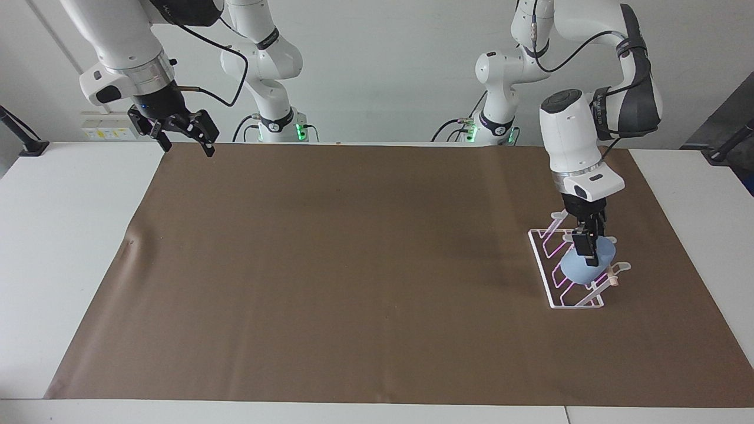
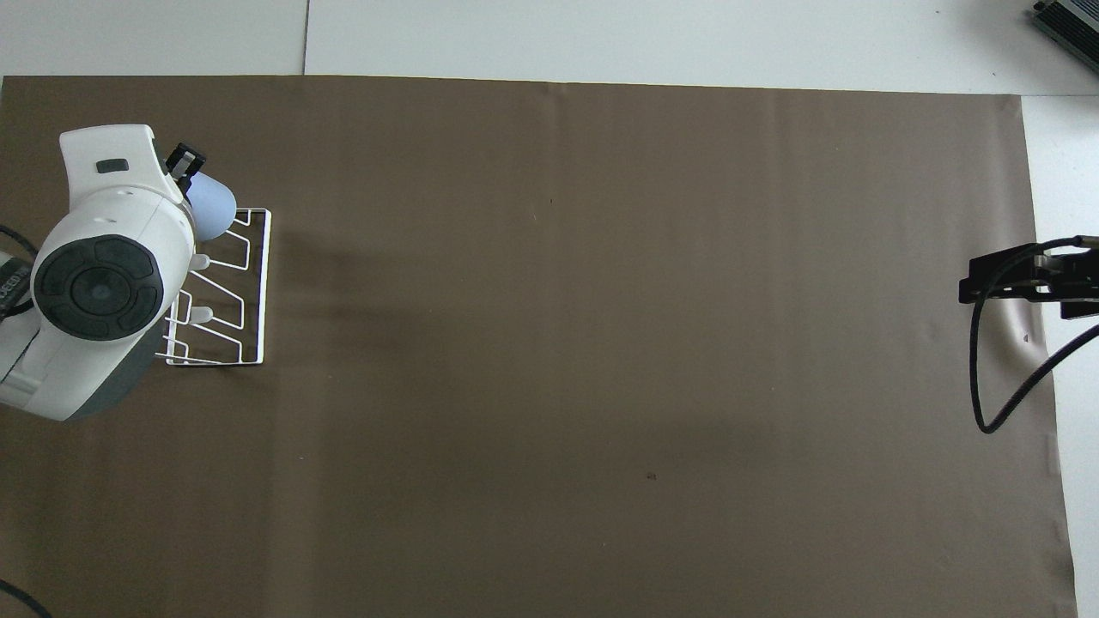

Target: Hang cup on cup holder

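My left gripper is going to release the light blue cup, leaving it on the far end hook of the white wire cup holder [image 2: 225, 227].
The light blue cup [image 1: 585, 266] lies tilted on the white wire cup holder [image 1: 552, 290], base pointing toward the middle of the mat, at the left arm's end of the mat. In the overhead view the cup [image 2: 212, 206] shows at the end of the cup holder [image 2: 254, 283] farthest from the robots. My left gripper [image 1: 586, 247] points down over the cup holder and is shut on the cup's rim; its arm hides much of the cup holder from above. My right gripper [image 1: 184, 131] is open and empty, up in the air over the mat's edge at the right arm's end.
A large brown mat [image 1: 365, 259] covers the white table [image 1: 65, 235]. The right gripper [image 2: 1022, 279] with its looping black cable shows over the mat's edge in the overhead view.
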Robot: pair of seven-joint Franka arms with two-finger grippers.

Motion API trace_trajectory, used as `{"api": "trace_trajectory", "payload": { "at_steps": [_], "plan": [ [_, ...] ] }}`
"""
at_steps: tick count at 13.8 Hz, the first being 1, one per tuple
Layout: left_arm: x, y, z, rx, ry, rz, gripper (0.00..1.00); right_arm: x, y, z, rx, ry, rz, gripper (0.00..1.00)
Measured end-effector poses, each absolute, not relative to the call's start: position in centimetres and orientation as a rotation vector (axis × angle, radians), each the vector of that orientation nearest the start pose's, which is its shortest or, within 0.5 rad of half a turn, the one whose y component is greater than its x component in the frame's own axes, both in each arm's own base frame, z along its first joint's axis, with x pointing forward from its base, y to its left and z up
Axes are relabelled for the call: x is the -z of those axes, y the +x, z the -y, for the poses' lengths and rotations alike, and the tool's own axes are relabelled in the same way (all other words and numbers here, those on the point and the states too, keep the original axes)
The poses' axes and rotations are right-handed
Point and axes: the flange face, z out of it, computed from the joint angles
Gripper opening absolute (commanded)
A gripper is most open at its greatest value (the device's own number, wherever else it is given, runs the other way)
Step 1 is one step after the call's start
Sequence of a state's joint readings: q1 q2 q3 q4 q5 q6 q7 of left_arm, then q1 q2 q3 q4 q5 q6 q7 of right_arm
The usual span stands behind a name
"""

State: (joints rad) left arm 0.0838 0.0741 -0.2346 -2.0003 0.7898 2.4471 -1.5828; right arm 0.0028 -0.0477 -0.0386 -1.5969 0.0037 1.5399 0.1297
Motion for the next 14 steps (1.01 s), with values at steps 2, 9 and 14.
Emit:
{"api": "trace_trajectory", "payload": {
  "at_steps": [2,9,14],
  "plan": [
    [-45.6,59.4,8.6,0.997,-2.573,1.253,0.00,-63.5,53.6,1.9,-0.015,-3.126,-0.257,1.00],
    [-43.4,58.6,8.5,0.943,-2.578,1.246,0.00,-63.5,53.6,1.8,-0.015,-3.126,-0.256,1.00],
    [-43.3,58.5,8.5,0.936,-2.578,1.258,0.13,-63.6,53.6,1.9,-0.015,-3.127,-0.241,1.00]
  ]
}}
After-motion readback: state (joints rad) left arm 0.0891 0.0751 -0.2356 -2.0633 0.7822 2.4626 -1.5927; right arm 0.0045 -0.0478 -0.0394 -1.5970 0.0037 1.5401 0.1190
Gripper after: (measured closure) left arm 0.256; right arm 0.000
